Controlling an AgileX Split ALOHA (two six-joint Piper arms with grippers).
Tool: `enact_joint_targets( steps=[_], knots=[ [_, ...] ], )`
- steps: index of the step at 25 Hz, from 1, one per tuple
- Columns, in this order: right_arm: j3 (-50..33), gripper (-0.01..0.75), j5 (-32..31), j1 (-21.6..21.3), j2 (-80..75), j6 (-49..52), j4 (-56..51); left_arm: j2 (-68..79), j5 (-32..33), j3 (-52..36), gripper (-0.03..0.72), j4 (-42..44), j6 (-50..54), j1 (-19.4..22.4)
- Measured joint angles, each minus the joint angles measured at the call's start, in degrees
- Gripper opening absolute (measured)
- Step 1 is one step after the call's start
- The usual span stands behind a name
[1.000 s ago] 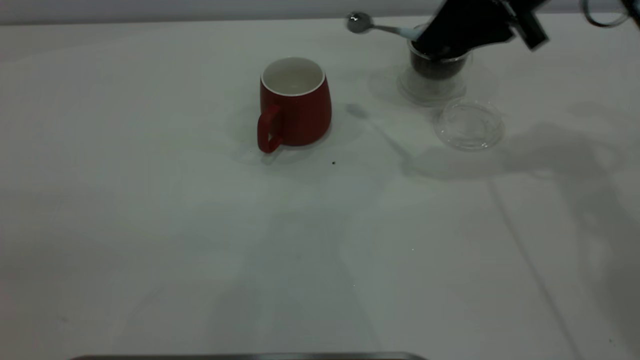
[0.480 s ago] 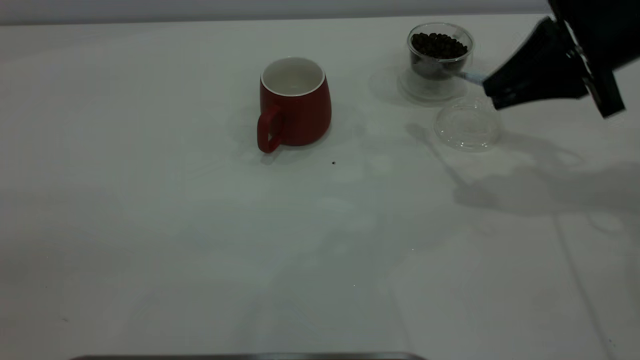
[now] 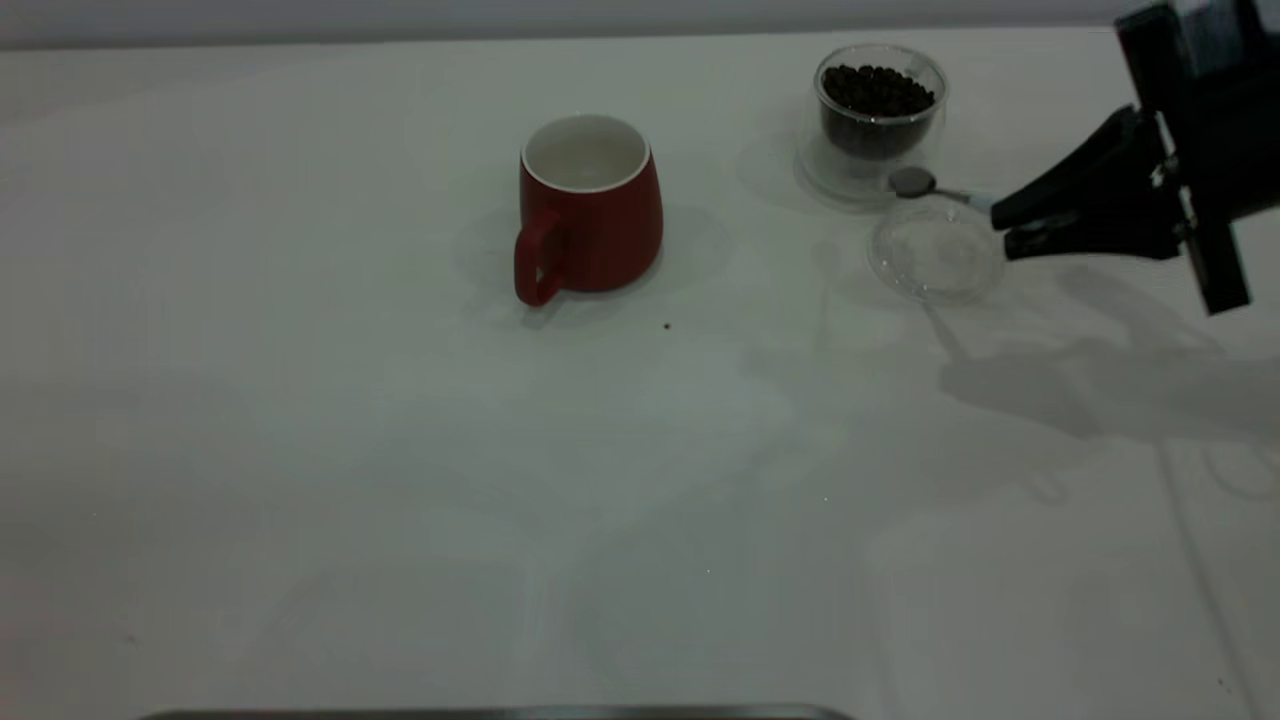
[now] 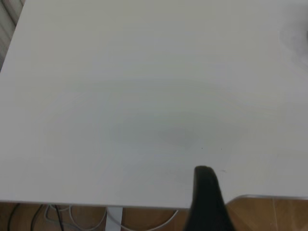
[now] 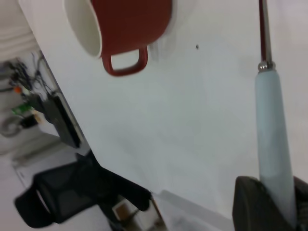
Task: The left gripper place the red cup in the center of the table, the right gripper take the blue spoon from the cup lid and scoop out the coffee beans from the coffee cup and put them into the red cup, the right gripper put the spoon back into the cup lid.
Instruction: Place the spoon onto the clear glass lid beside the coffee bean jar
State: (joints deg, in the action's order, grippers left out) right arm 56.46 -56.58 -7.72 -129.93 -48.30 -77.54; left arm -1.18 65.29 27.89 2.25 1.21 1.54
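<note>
I should use my right gripper to set the blue spoon, its bowl now over the lid's far edge, down across the rim of the clear cup lid point(image 3: 985, 246), with the spoon's bowl inside.
The red cup point(image 3: 590, 205) stands upright near the table's middle, handle toward the front left; it also shows in the right wrist view point(image 5: 130, 19). The glass coffee cup point(image 3: 880, 105) full of beans stands at the back right. The clear cup lid point(image 3: 935, 250) lies just in front of it. My right gripper point(image 3: 1005, 225) is shut on the blue spoon point(image 3: 912, 182) by its pale handle point(image 5: 272, 134), to the right of the lid. The spoon's bowl hangs over the lid's far edge. My left gripper point(image 4: 204, 192) is parked at the table's edge, outside the exterior view.
A single dark bean point(image 3: 667, 325) lies on the white table point(image 3: 350, 450) in front of the red cup. A dark strip point(image 3: 500, 713) runs along the front edge. My black left arm is beyond the table's edge.
My right gripper has swung with the spoon from over the coffee cup to the right and down. The spoon's bowl now sits by the lid. The red cup has not moved.
</note>
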Motion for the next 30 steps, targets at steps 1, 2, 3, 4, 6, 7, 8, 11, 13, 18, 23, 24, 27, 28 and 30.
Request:
enact_joint_targets(
  steps=[1, 2, 3, 4, 6, 7, 8, 11, 13, 18, 23, 24, 27, 28, 30],
  knots=[
    [0.0, 0.113, 0.0, 0.0, -0.86, -0.68, -1.51, 0.0, 0.0, 0.0, 0.587, 0.0, -0.05, 0.0],
    [0.0, 0.112, 0.06, 0.0, -1.82, -1.53, -2.85, 0.0, 0.0, 0.0, 0.587, 0.0, -0.05, 0.0],
    [0.0, 0.113, 0.13, 0.0, -2.65, -2.27, -4.13, 0.0, 0.0, 0.0, 0.587, 0.0, -0.05, 0.0],
    [0.0, 0.113, 0.25, 0.0, -3.36, -2.98, -5.25, 0.0, 0.0, 0.0, 0.587, 0.0, -0.05, 0.0],
    [0.0, 0.113, 0.38, -0.34, -4.32, -4.42, -6.94, 0.0, 0.0, 0.0, 0.587, 0.0, -0.05, 0.0],
    [0.0, 0.113, 0.38, -0.55, -4.66, -4.88, -7.51, 0.0, 0.0, 0.0, 0.587, 0.0, -0.05, 0.0],
    [0.0, 0.113, 0.38, -0.92, -4.94, -5.24, -8.0, 0.0, 0.0, 0.0, 0.587, 0.0, -0.05, 0.0],
    [0.0, 0.113, 0.38, -2.1, -5.94, -5.75, -8.84, 0.0, 0.0, 0.0, 0.587, 0.0, -0.05, 0.0],
    [0.0, 0.113, 0.38, -2.67, -6.82, -5.95, -8.95, 0.0, 0.0, 0.0, 0.587, 0.0, -0.05, 0.0],
    [0.05, 0.113, 0.51, -3.35, -8.13, -6.82, -9.17, 0.0, 0.0, 0.0, 0.587, 0.0, -0.05, 0.0],
    [0.05, 0.113, 1.44, -3.35, -8.13, -8.09, -11.1, 0.0, 0.0, 0.0, 0.587, 0.0, -0.05, 0.0],
    [0.05, 0.113, 1.83, -3.35, -8.13, -8.13, -11.21, 0.0, 0.0, 0.0, 0.587, 0.0, -0.05, 0.0],
    [0.05, 0.113, 2.82, -3.35, -8.13, -8.23, -11.77, 0.0, 0.0, 0.0, 0.587, 0.0, -0.1, 0.0],
    [0.05, 0.113, 3.11, -3.35, -8.13, -8.28, -11.78, 0.0, 0.0, 0.0, 0.587, 0.0, -0.1, 0.0],
    [0.05, 0.113, 3.35, -3.35, -8.13, -8.27, -11.78, 0.0, 0.0, 0.0, 0.587, 0.0, -0.1, 0.0]
  ],
)
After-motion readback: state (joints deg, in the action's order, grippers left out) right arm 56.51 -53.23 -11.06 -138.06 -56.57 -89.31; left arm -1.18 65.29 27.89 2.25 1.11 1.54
